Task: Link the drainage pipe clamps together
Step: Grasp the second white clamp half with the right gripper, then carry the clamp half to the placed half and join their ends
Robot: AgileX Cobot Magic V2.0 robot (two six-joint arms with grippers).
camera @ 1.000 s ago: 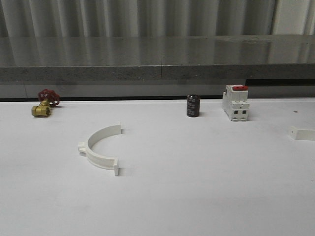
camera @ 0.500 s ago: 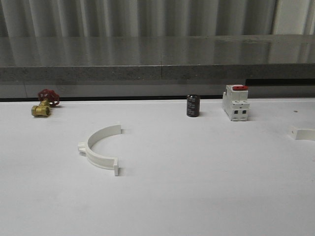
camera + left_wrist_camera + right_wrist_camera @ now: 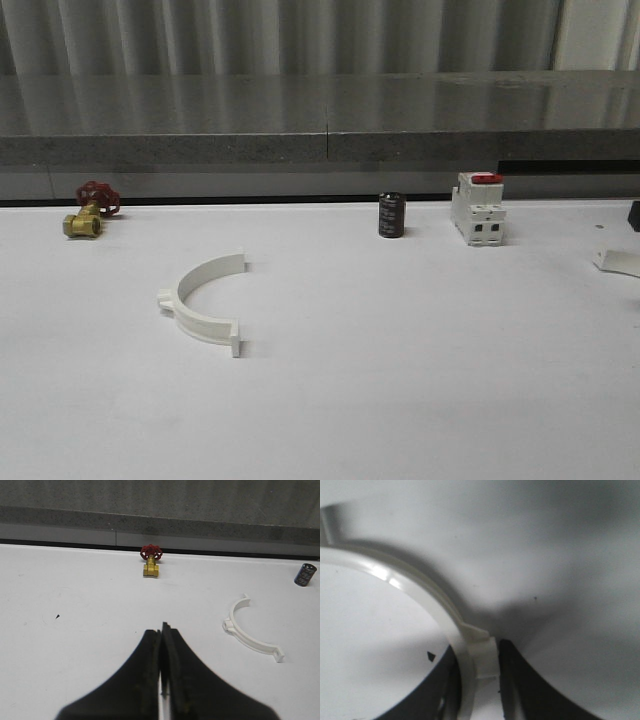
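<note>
The robot's right gripper should release its drainage pipe clamp against the open side of the clamp (image 3: pixel 300 298) on the table.
One white drainage pipe clamp (image 3: pixel 205 300) lies flat on the table left of centre, its open side facing right; it also shows in the left wrist view (image 3: pixel 250 636). My left gripper (image 3: pixel 162 627) is shut and holds nothing, well back from that clamp and to its left. The other drainage pipe clamp (image 3: pixel 410 582) sits between the fingers of my right gripper (image 3: pixel 477 646), which is shut on its band at the small outer lug. In the front view only the end of that clamp (image 3: pixel 620 262) pokes in at the right edge, below a dark bit of the right arm (image 3: pixel 634 215).
At the back left lies a brass valve with a red handwheel (image 3: pixel 88 212). A dark capacitor (image 3: pixel 391 215) and a white breaker with a red switch (image 3: pixel 478 208) stand at the back right. A grey ledge (image 3: pixel 320 130) runs behind the white table (image 3: pixel 400 380).
The right clamp's end has shifted right and slightly up at the frame edge, and a dark part of the right arm has come into view above it. The left clamp has not moved.
</note>
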